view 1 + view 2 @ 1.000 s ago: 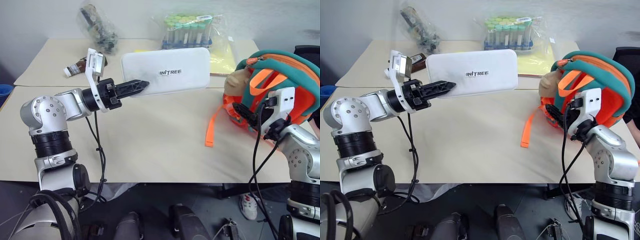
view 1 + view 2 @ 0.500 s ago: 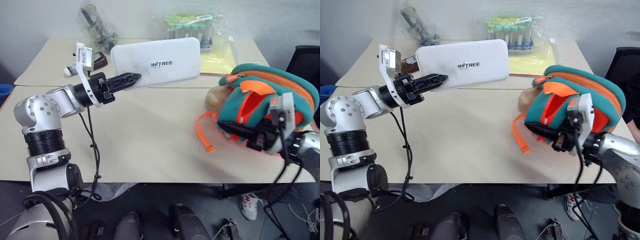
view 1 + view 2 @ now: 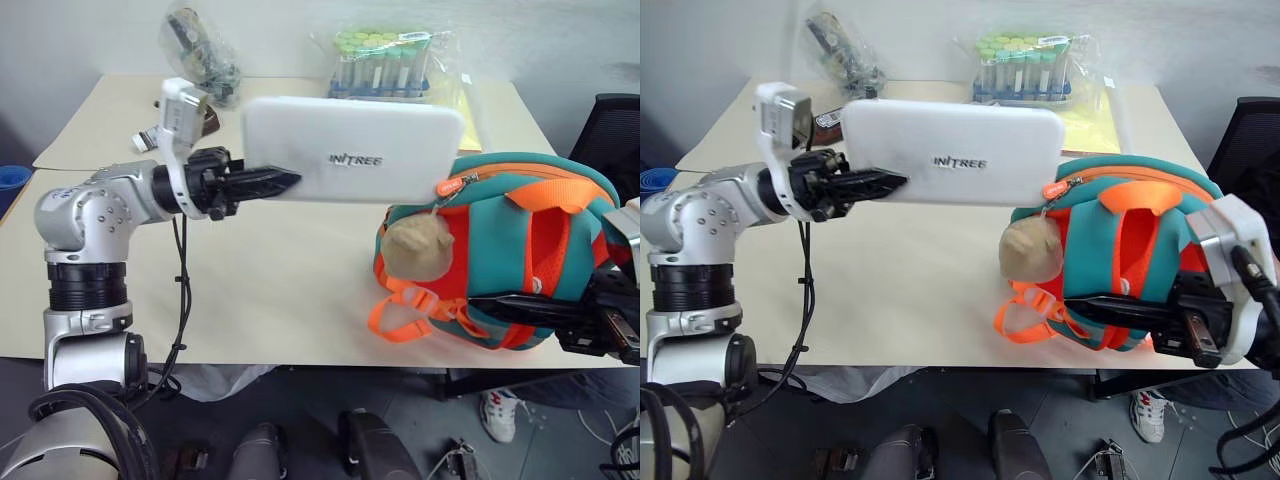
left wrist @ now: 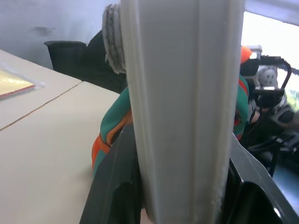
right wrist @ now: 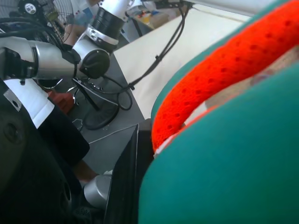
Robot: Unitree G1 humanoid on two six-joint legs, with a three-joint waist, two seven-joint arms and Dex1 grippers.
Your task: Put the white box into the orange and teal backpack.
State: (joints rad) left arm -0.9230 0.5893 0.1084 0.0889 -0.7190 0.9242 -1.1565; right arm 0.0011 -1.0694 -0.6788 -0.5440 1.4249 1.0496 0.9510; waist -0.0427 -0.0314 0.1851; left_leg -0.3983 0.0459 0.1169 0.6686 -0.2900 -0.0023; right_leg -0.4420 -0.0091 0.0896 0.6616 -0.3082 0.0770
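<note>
My left gripper needs to release the white box, now held level above the table, inside the backpack's zipper opening (image 3: 500,205), beyond the tan plush toy.
My left gripper (image 3: 285,182) is shut on the left end of the white box (image 3: 350,150) and holds it level in the air above the table. The box's right end reaches the zipper top of the orange and teal backpack (image 3: 510,250). The backpack stands at the table's front right edge with its tan plush toy (image 3: 418,247) facing left. My right gripper (image 3: 480,303) is shut on the backpack's lower front, pointing left. In the left wrist view the box (image 4: 182,107) sits edge-on between the fingers, with the backpack (image 4: 112,126) behind it.
At the back of the table (image 3: 280,290) lie a bag of green-capped tubes (image 3: 380,60), a yellow pad (image 3: 1090,125), a clear bag of dark items (image 3: 195,45) and a small brown bottle (image 3: 830,118). A black chair (image 3: 610,120) stands to the right.
The right gripper closed on the backpack and dragged it left and toward the front edge. The left gripper raised the white box and moved it right, and its end now reaches the backpack's top.
</note>
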